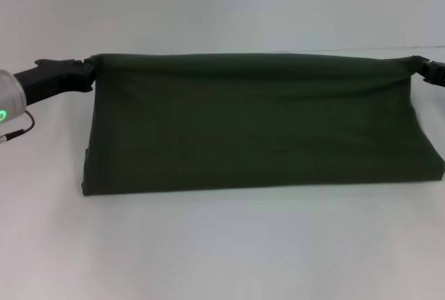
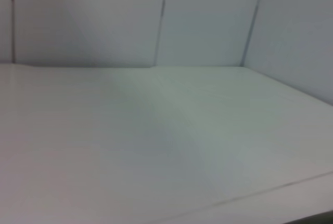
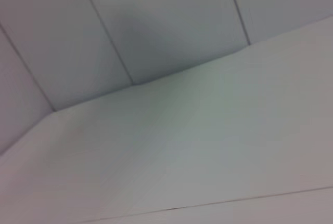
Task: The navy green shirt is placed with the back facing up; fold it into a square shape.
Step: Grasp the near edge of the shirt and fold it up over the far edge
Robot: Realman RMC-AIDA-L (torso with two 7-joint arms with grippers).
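My left gripper will release the corner of the navy green shirt, now lifted and stretched taut, along the shirt's far edge, a bit inward from my left gripper (image 1: pixel 148 64).
The navy green shirt (image 1: pixel 257 126) shows in the head view as a wide dark olive sheet. Its top edge is lifted and stretched taut between both grippers, and its lower folded edge rests on the white table (image 1: pixel 222 251). Only a plain side shows, with no lettering. My left gripper (image 1: pixel 89 72) is shut on the shirt's upper left corner. My right gripper (image 1: pixel 416 65) is shut on the upper right corner. The wrist views show only bare table and wall panels, and no fingers, save for a dark sliver, likely the shirt's edge, in the bottom right corner of the left one.
The white table spreads in front of and behind the shirt. White wall panels (image 2: pixel 208 16) stand behind the table, and also show in the right wrist view (image 3: pixel 156 21). A table seam or edge (image 2: pixel 270 190) runs near the left wrist camera.
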